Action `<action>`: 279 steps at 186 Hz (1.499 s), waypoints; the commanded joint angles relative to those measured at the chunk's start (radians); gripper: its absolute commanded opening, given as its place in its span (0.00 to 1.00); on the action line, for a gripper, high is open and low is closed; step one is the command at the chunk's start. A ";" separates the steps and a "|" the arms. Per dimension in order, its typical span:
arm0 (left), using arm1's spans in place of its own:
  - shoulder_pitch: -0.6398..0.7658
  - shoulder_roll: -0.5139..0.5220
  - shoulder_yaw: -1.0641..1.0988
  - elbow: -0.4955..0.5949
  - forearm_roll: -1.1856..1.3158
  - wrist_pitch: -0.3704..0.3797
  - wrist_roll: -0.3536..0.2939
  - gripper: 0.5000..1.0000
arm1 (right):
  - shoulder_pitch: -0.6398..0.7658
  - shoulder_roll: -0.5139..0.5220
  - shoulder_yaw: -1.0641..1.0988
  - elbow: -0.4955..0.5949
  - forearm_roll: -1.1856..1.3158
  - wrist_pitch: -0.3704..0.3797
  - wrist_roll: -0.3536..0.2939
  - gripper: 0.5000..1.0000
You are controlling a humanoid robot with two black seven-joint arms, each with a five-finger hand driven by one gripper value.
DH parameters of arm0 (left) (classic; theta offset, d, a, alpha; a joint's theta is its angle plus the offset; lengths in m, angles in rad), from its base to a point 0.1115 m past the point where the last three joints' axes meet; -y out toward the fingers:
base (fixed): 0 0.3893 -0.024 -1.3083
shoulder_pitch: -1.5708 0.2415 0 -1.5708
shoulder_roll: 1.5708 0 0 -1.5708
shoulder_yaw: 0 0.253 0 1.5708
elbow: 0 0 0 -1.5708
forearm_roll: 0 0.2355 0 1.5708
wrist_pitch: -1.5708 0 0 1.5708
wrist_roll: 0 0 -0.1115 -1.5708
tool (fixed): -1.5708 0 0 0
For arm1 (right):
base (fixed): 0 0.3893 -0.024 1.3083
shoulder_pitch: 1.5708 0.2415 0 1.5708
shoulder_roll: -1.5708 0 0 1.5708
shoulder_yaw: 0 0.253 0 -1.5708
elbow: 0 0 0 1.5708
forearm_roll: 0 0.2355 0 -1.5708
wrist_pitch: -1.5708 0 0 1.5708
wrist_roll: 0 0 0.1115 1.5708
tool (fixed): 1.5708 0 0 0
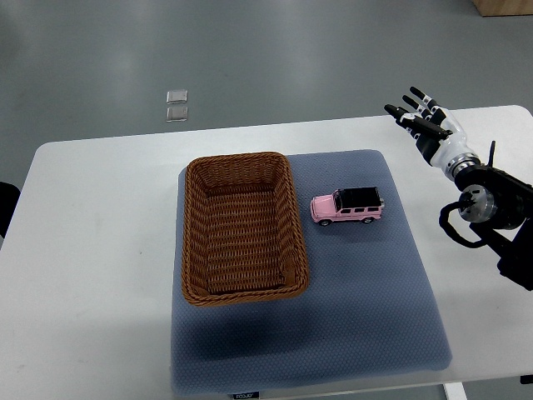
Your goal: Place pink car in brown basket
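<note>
My right gripper should move to the pink toy car next and close around its black roof (360, 197), just behind the pink hood of the car.
A pink toy car with a black roof (347, 206) stands on the blue mat, just right of the brown wicker basket (193, 242). The basket holds nothing. My right hand (418, 114) hovers over the table's far right corner, well up and right of the car, its fingers spread and holding nothing. The right arm (487, 204) comes in from the right edge. The left arm does not show.
A blue-grey mat (350, 317) covers the middle and front of the white table (92, 250). Two small clear squares (176, 106) lie on the grey floor beyond the table. A dark object (7, 204) pokes in at the left edge.
</note>
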 commanded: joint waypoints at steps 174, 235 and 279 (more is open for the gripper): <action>0.000 0.000 -0.002 0.001 0.001 0.000 -0.005 1.00 | -0.002 -0.037 -0.016 0.009 -0.011 0.161 -0.001 0.83; 0.000 0.000 -0.002 0.001 0.000 0.000 -0.005 1.00 | -0.003 -0.038 -0.021 0.009 -0.061 0.161 -0.003 0.83; 0.000 0.000 -0.002 0.001 0.000 0.000 -0.005 1.00 | -0.003 -0.038 -0.021 0.014 -0.097 0.164 -0.003 0.83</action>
